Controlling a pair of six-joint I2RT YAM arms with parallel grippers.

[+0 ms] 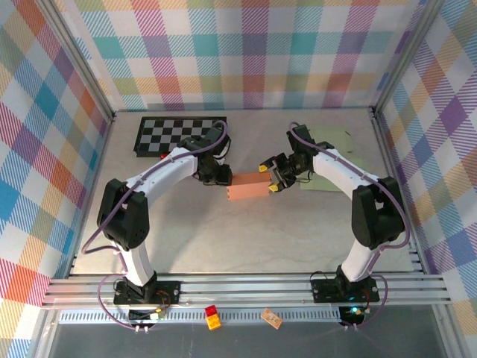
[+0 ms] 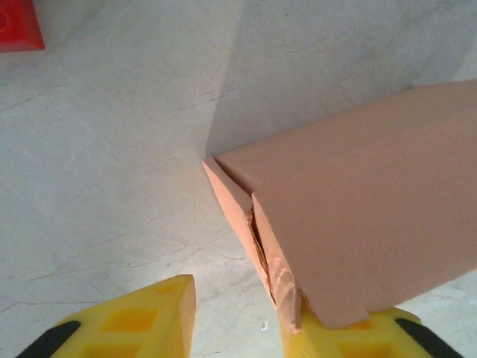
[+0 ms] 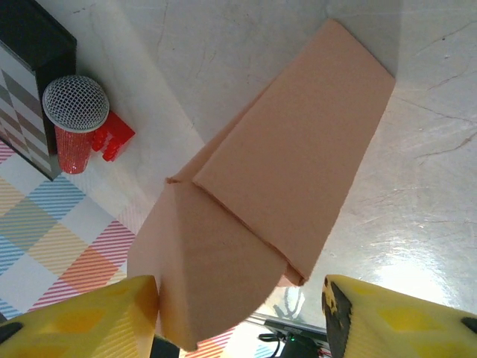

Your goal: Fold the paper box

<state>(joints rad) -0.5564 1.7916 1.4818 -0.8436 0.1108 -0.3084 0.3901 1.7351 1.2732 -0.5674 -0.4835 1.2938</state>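
Next, I back my left gripper off and pinch across that corner (image 2: pixel 295 312), because the box's end flap leaves a narrow slit and the box's lower corner lies over one finger.
The salmon paper box (image 1: pixel 248 186) lies on its side in the middle of the table, between my two grippers. My left gripper (image 1: pixel 220 176) is at its left end, open; in the left wrist view the box (image 2: pixel 365 216) has its end flaps nearly closed, with a narrow slit, and its lower corner rests on my right finger (image 2: pixel 373 335). My right gripper (image 1: pixel 273 181) is at the right end, open. In the right wrist view a rounded end flap (image 3: pixel 216 261) sticks out from the box (image 3: pixel 298 149) between the fingers, against the left finger (image 3: pixel 89 321).
A checkerboard (image 1: pixel 182 134) lies at the back left, with a red mesh-topped microphone (image 3: pixel 74 119) and a red brick (image 3: pixel 113 136) beside it. A pale green sheet (image 1: pixel 332 149) lies at the back right under my right arm. Small bricks (image 1: pixel 212 318) sit on the front rail.
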